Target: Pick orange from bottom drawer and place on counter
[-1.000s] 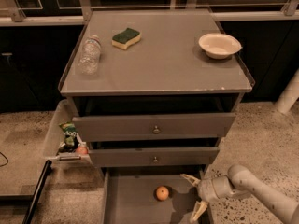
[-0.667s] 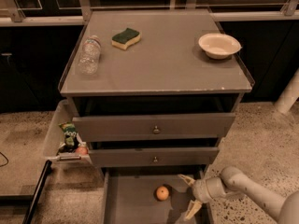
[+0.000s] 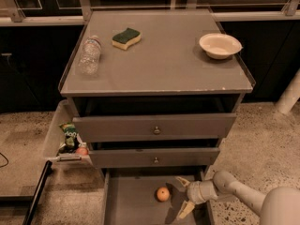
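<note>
The orange must leave the bottom drawer, so the robot's gripper needs to next go to the orange's side (image 3: pixel 167 193) nearest the arm and close there.
The orange (image 3: pixel 162 194) lies on the floor of the pulled-out bottom drawer (image 3: pixel 129 203), near its middle. My gripper (image 3: pixel 183 195) is inside the drawer just right of the orange, open, one finger above and one below, not touching the fruit. The arm (image 3: pixel 243 197) reaches in from the lower right. The counter (image 3: pixel 164 64) is the grey cabinet top above.
On the counter lie a clear plastic bottle (image 3: pixel 90 55), a green and yellow sponge (image 3: pixel 126 37) and a white bowl (image 3: pixel 220 45). Two knobbed drawers (image 3: pixel 154 128) sit slightly open above. A side bin (image 3: pixel 58 137) at the left holds a green snack packet (image 3: pixel 70 134) and a small red item (image 3: pixel 82 150).
My gripper has moved left inside the bottom drawer, closer to the orange. The orange has not moved.
</note>
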